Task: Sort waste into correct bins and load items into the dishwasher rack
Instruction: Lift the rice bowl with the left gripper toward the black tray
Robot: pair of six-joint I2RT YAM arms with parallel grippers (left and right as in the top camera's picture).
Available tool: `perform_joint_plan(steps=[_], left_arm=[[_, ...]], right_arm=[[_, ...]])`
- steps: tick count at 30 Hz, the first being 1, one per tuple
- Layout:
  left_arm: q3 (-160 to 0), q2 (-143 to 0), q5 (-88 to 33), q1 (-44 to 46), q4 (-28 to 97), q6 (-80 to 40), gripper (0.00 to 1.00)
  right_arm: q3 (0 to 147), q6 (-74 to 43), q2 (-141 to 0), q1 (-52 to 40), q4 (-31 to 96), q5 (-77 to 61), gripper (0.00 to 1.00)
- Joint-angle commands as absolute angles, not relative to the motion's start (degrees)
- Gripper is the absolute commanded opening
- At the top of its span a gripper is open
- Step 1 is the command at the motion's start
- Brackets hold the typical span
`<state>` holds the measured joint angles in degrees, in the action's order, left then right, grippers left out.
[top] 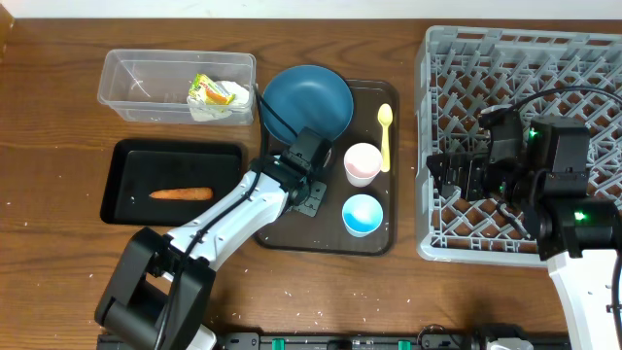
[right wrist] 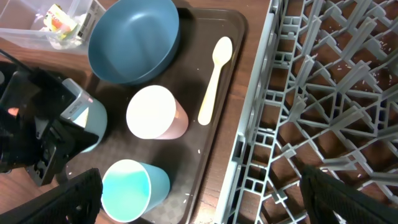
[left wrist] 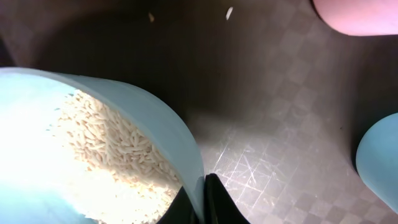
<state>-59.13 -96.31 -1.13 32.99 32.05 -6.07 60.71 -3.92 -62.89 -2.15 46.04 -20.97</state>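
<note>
The pale bowl leans in my left gripper's pinch. Next, I set it down level and grip its rim [left wrist: 191, 152] again before I tip rice into the black tray.
My left gripper [top: 309, 190] [left wrist: 202, 202] is shut on the rim of a pale bowl [left wrist: 130, 112] [right wrist: 96, 121] holding white rice [left wrist: 106, 143], over the brown serving tray [top: 292, 233]. The bowl is mostly hidden under the arm in the overhead view. On the tray are the dark-blue bowl [top: 306, 100], yellow spoon [top: 385, 134], pink cup [top: 362, 162] and light blue cup [top: 362, 214]. My right gripper [top: 442, 175] [right wrist: 211, 199] is open and empty above the left edge of the grey rack [top: 515, 58]. The clear tub [top: 126, 73] holds tissue [top: 209, 109] and a wrapper [top: 216, 92]. The black tray [top: 175, 151] holds the carrot stick [top: 181, 193].
A few loose rice grains lie on the wooden table [top: 58, 253] near the front edge and on the serving tray [left wrist: 229, 12]. The rack fills the right side. The right wrist view shows both cups [right wrist: 155, 112] [right wrist: 130, 186] close to the left gripper.
</note>
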Motion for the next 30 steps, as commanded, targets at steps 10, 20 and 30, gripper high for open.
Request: perform_joint_plan(steps=[10, 20, 30], left_arm=[[-60.55, -95.04, -0.58, 32.49, 31.35, -13.89, 0.17], [-60.12, -96.64, -0.64, 32.56, 31.35, -13.87, 0.34], [-60.12, -98.48, -0.84, 32.62, 31.70, -13.63, 0.30]], right_arm=[[61.69, -4.21, -62.92, -2.66, 46.06, -20.80, 0.99], [61.69, -4.21, -62.92, -2.66, 46.09, -20.80, 0.99], [61.69, -4.21, -62.92, -2.66, 46.06, -20.82, 0.99]])
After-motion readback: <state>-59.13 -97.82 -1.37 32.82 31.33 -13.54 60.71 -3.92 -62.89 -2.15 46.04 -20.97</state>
